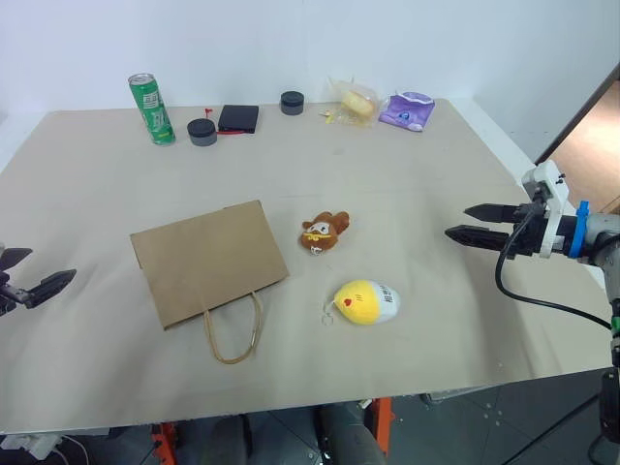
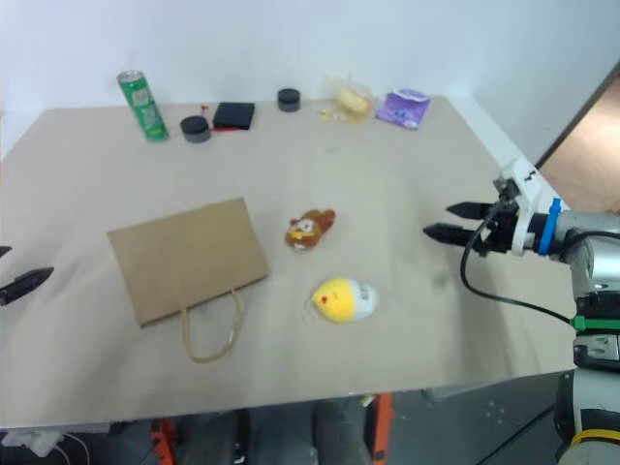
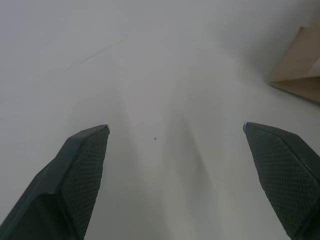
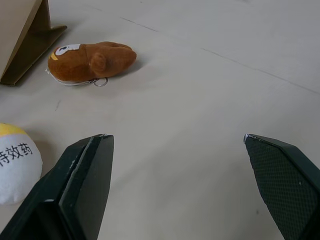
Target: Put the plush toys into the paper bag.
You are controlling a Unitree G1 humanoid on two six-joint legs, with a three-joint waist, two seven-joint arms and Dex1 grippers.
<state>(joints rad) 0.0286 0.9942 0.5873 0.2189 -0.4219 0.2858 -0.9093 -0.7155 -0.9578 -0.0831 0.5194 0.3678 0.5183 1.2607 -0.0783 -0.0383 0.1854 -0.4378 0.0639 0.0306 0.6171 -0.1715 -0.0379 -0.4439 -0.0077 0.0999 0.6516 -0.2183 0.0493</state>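
The paper bag's loop handle (image 1: 210, 335) should be my left gripper's next stop, and I will close that gripper on the handle's side farther from the yellow-and-white egg-shaped plush toy.
A brown paper bag (image 1: 208, 260) lies flat on the table, its loop handles (image 1: 233, 334) toward the front edge. Just right of it rests the brown bear-like plush toy (image 1: 324, 232), also in the right wrist view (image 4: 90, 60). In front of that sits the yellow-and-white egg-shaped plush toy (image 1: 365, 301). My right gripper (image 1: 465, 222) hovers open over the table's right side, pointing left toward the toys, with nothing between its fingers. At the far left edge my left gripper (image 1: 44, 269) is open and empty, well left of the bag.
Along the table's back edge stand a green can (image 1: 151, 108), two dark round lids (image 1: 201, 132) (image 1: 292, 103), a black wallet-like case (image 1: 238, 118), a yellowish item in clear wrap (image 1: 354, 101) and a purple pouch (image 1: 408, 110). The table (image 1: 407, 194) ends close behind my right gripper.
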